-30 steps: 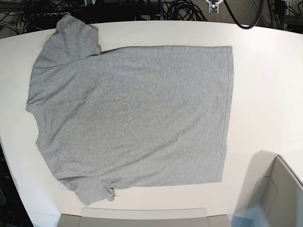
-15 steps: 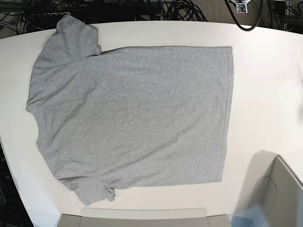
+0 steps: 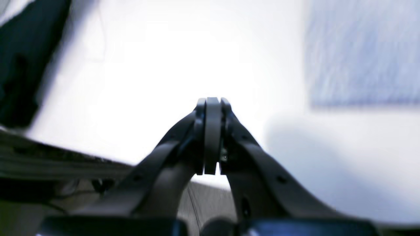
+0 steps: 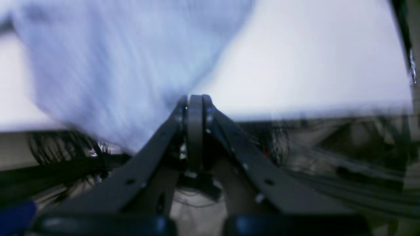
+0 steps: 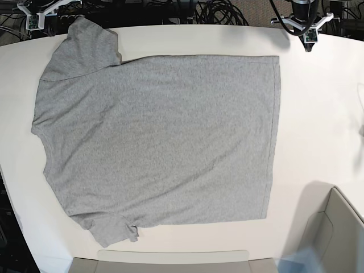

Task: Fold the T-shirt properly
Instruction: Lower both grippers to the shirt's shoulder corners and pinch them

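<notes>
My left gripper is due to move next. It should go to the near corner of the T-shirt's hem [image 5: 274, 61] [image 3: 316, 98] and close there.
The heather-grey T-shirt [image 5: 159, 136] lies flat on the white table [image 5: 318, 114], plain side up, neck to the left and hem to the right. One sleeve is at the far left [image 5: 85, 48], the other at the near left [image 5: 111, 227]. My left gripper [image 3: 212, 102] is shut and empty, above the table beside the blurred shirt [image 3: 361, 52]. Its arm [image 5: 300, 23] shows at the far right edge. My right gripper [image 4: 195, 98] is shut and empty near the blurred far sleeve [image 4: 115, 59]. Its arm [image 5: 40, 12] shows at the far left corner.
An open grey box [image 5: 335, 233] stands at the near right corner. A flat grey piece [image 5: 170, 261] lies along the near edge. Black cables [image 5: 222, 11] run behind the table's far edge.
The left arm's end has moved right and further into view at the far right. The right arm has come into view at the far left. The shirt has not moved.
</notes>
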Available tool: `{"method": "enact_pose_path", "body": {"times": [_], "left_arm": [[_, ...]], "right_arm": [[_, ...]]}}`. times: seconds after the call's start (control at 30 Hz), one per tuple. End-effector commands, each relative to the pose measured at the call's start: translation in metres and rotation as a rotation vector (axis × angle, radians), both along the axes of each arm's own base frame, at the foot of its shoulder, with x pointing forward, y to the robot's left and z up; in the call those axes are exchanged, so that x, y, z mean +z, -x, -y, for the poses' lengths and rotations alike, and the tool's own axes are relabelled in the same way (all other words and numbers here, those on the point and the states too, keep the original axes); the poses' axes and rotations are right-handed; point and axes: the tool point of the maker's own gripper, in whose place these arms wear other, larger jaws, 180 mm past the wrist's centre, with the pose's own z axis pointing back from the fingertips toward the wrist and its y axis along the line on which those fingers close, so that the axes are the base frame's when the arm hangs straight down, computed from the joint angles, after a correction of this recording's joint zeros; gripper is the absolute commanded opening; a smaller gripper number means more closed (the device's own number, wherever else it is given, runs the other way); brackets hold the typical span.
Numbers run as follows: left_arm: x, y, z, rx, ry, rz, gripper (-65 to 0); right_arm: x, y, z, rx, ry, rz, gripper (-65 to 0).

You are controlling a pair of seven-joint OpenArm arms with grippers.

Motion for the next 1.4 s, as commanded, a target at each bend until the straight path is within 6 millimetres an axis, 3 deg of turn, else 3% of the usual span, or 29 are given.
{"method": "enact_pose_path", "body": {"times": [0.0,0.1,0.17,0.33,0.47,0.6,0.77,0.9,1.07,1.2,1.37], "left_arm": [[0.019,-0.012,-0.002,-0.012,-0.029,0.06,-64.9],[0.046,-0.042,0.004,-0.027,-0.034,0.158,-64.9],[0.054,-0.053,0.006,-0.019,-0.024,0.173,-64.9],[0.058,-0.085,0.01,0.009,0.016,0.203,-64.9],[0.059,-0.104,0.03,-0.027,0.062,0.231,-64.8],[0.052,-0.11,0.056,-0.081,0.116,0.226,-63.5],[0.047,-0.113,0.08,-0.13,0.16,0.217,-53.4],[0.044,-0.113,0.088,-0.144,0.176,0.208,-47.9],[0.043,-0.112,0.088,-0.143,0.177,0.204,-47.9],[0.043,-0.112,0.088,-0.143,0.177,0.204,-47.9],[0.043,-0.112,0.088,-0.142,0.177,0.202,-47.9]], "right_arm": [[0.006,-0.004,0.001,-0.004,0.007,0.021,-64.9],[0.012,-0.027,0.003,-0.003,0.012,0.085,-64.9],[0.015,-0.034,0.003,-0.005,0.009,0.111,-64.9],[0.02,-0.048,0.001,-0.007,0.005,0.156,-64.8],[0.022,-0.056,0.003,-0.009,0.006,0.171,-64.6],[0.002,-0.058,0.007,-0.058,-0.018,0.044,-58.0],[0.006,-0.058,0.022,-0.235,-0.249,0.03,-43.6],[0.006,-0.057,0.024,-0.284,-0.368,-0.004,-43.4],[-0.029,-0.038,0.042,-0.374,-0.398,-0.089,-43.3],[-0.053,-0.03,0.042,-0.341,-0.433,-0.139,-43.3],[-0.064,-0.031,0.041,-0.338,-0.46,-0.152,-43.3]]}}
